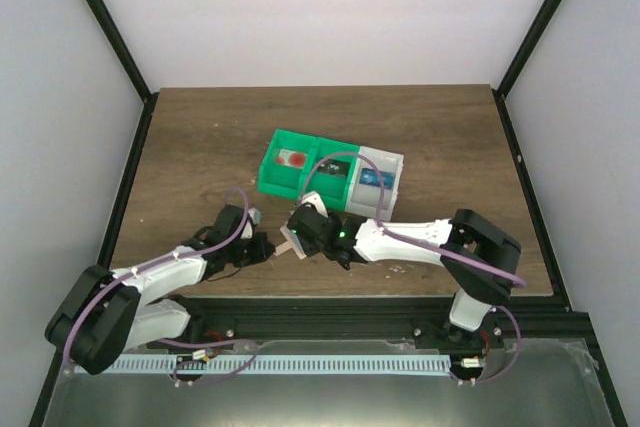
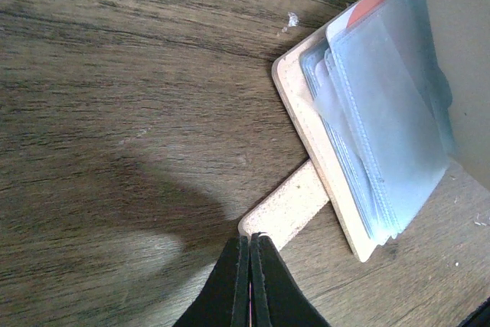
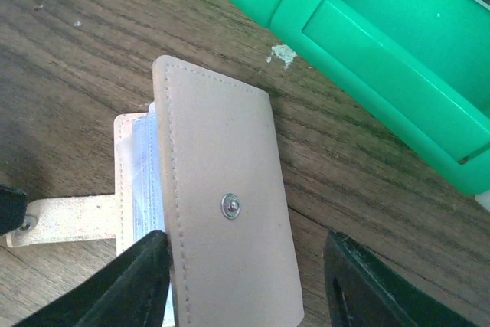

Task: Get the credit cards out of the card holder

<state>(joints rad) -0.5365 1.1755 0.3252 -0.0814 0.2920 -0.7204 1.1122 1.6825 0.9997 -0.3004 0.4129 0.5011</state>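
Note:
The strap lies flat under my left gripper's shut fingers; next I open them and pinch the strap's end (image 3: 27, 223) before opening the card holder's flap.
The card holder (image 1: 289, 240) lies open on the table between my two grippers. In the left wrist view its clear card sleeves (image 2: 379, 124) fan out, and an orange card edge (image 2: 367, 7) shows at the top. My left gripper (image 2: 250, 237) is shut on the end of the holder's tan closing strap (image 2: 289, 203). In the right wrist view the tan outer flap (image 3: 222, 189) with a metal snap stands raised between my right gripper's (image 3: 245, 244) open jaws. The left finger (image 3: 130, 281) is against the flap's edge and the right finger (image 3: 371, 285) is apart from it.
Two joined green bins (image 1: 303, 172) and a white bin (image 1: 382, 179) stand just behind the holder. The left green bin holds a red and white item. A green bin (image 3: 367, 28) is close above the flap in the right wrist view. Black frame rails edge the table.

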